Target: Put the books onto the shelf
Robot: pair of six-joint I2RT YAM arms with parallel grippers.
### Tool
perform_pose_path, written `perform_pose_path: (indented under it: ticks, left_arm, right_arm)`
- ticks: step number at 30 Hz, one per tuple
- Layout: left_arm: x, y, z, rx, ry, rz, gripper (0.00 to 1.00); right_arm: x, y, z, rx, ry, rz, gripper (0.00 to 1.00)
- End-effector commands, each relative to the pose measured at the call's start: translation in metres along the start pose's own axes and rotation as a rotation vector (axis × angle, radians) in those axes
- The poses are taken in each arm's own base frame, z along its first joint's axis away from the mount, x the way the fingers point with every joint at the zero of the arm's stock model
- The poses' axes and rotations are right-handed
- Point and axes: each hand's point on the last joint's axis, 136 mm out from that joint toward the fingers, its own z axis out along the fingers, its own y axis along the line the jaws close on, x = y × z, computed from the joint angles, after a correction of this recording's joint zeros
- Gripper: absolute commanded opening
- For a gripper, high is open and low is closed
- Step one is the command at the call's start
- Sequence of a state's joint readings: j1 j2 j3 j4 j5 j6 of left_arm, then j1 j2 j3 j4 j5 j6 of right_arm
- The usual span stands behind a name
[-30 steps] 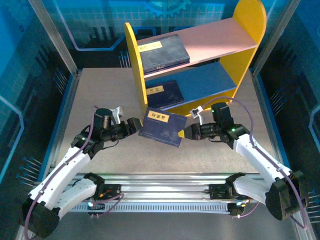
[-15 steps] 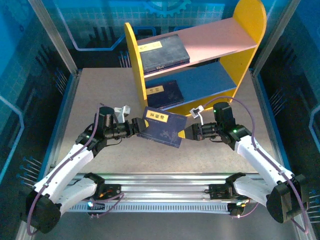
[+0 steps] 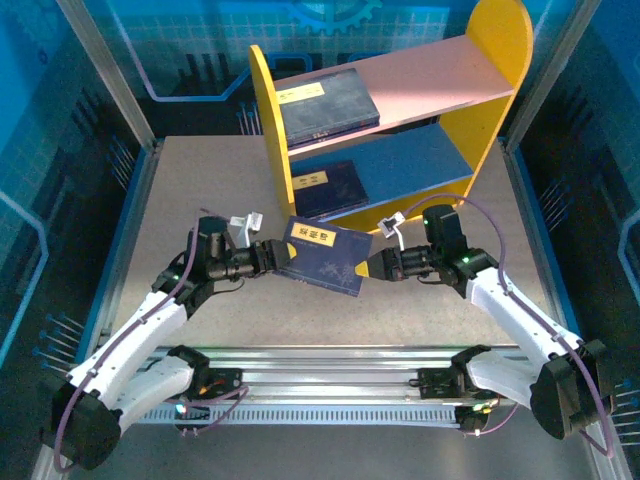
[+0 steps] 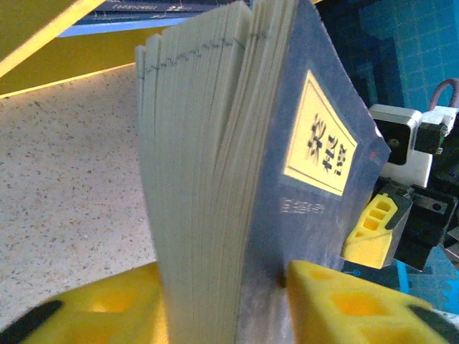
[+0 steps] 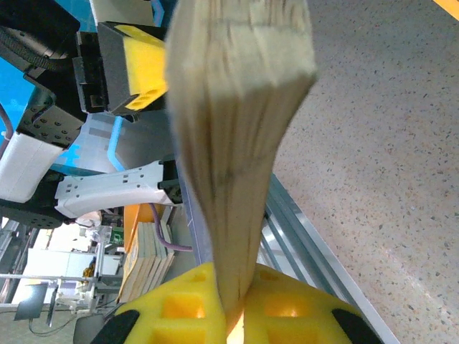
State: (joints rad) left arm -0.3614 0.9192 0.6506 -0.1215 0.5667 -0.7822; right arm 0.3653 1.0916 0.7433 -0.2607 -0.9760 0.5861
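My right gripper is pinching the book's pages into a thin wedge, so my left gripper needs to hold the book while my right gripper opens and takes the full thickness (image 5: 233,172).
A dark navy book (image 3: 322,257) with a yellow label hangs tilted well above the table, in front of the shelf (image 3: 270,130). My right gripper (image 3: 372,265) is shut on its right edge; in the right wrist view the yellow pads (image 5: 287,308) squeeze the pages of the book (image 5: 229,107). My left gripper (image 3: 270,255) is shut on the left edge, its pads (image 4: 337,301) against the cover and pages of the book (image 4: 287,179). One book (image 3: 325,105) lies on the pink upper board (image 3: 440,85). Another book (image 3: 325,188) lies on the blue lower board (image 3: 420,160).
The speckled table (image 3: 200,190) lies inside a metal frame with posts at both sides. Aluminium rails (image 3: 330,360) run along the near edge by the arm bases. The shelf's right halves are bare. A stack of books (image 5: 143,258) sits off the table.
My left gripper moved right to the book's left edge and closed on it. The right gripper kept its grip, and the book barely shifted.
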Motion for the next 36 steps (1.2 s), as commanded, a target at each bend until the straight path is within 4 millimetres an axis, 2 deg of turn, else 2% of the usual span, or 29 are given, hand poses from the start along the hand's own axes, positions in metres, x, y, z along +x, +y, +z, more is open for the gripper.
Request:
perform_pose_path:
  ticks: [1,6,12,17,23,28,36]
  left_arm:
    - [-0.003,-0.012,-0.001,0.052,0.002,0.025,0.32]
    - [-0.004,-0.014,-0.001,0.053,0.002,0.029,0.16]
    - [-0.001,-0.021,0.004,0.080,-0.017,0.041,0.00]
    - [0.000,-0.027,0.008,0.108,-0.029,0.047,0.00]
    - [-0.002,-0.039,0.010,0.160,-0.058,0.065,0.00]
    - [-0.002,-0.051,0.013,0.242,-0.104,0.064,0.00]
    - [-0.002,-0.061,0.013,0.251,-0.120,0.092,0.00]
  right_arm:
    - [-0.002,-0.003,0.000,-0.009,-0.009,-0.009,0.11]
    - [-0.006,-0.017,0.001,0.049,-0.042,0.010,0.14]
    - [-0.014,-0.023,0.002,0.051,-0.102,0.032,0.18]
    - [-0.018,-0.017,-0.001,0.054,-0.125,0.024,0.20]
    - [-0.019,-0.018,-0.006,0.067,-0.139,0.035,0.27]
    - [-0.021,-0.024,-0.012,0.068,-0.174,0.073,0.39]
    - [-0.014,-0.045,-0.023,0.070,-0.226,0.161,0.53]
